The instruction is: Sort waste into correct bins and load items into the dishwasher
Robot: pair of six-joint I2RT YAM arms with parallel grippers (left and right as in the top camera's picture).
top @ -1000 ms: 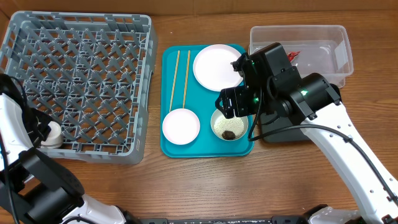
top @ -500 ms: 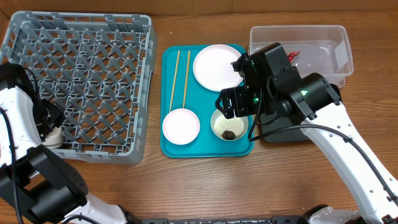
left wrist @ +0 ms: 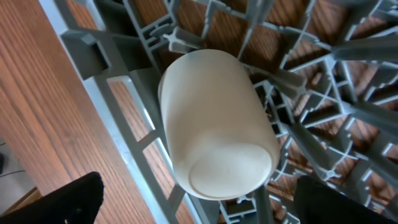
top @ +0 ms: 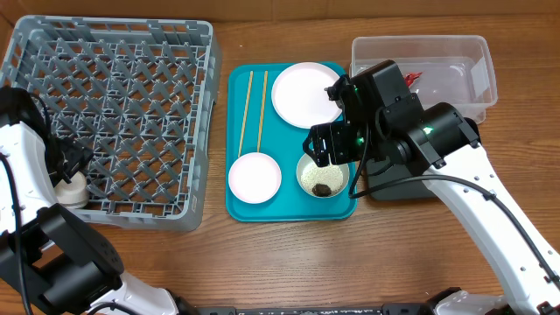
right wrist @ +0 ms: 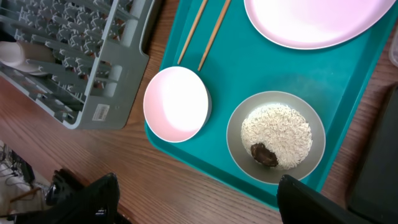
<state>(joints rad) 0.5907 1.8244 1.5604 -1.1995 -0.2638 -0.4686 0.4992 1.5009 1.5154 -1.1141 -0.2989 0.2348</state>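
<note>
The white cup lies at a slant against the edge of the grey dish rack, so the robot's left gripper needs to take the cup around its base (left wrist: 230,171) and set it back among the rack's pegs.
A white cup (left wrist: 214,124) lies on its side at the front left corner of the grey dish rack (top: 114,105), its base toward the left wrist camera. My left gripper (left wrist: 202,202) is open, one finger on each side of the cup and clear of it. In the overhead view the cup (top: 70,186) shows just under my left gripper (top: 66,171). My right gripper (right wrist: 199,202) hangs open and empty above the teal tray's front edge, near the bowl of rice (right wrist: 275,137) with its brown lump. An empty bowl (top: 255,178), a white plate (top: 305,94) and two chopsticks (top: 254,109) lie on the tray.
The teal tray (top: 241,210) sits between the rack and a clear tub (top: 420,66) that holds a red wrapper (top: 413,79). A black tray (top: 398,188) lies partly under my right arm. Bare wooden table runs along the front.
My left gripper has opened and let go of the cup, which now rests in the rack's corner. The right arm has not moved.
</note>
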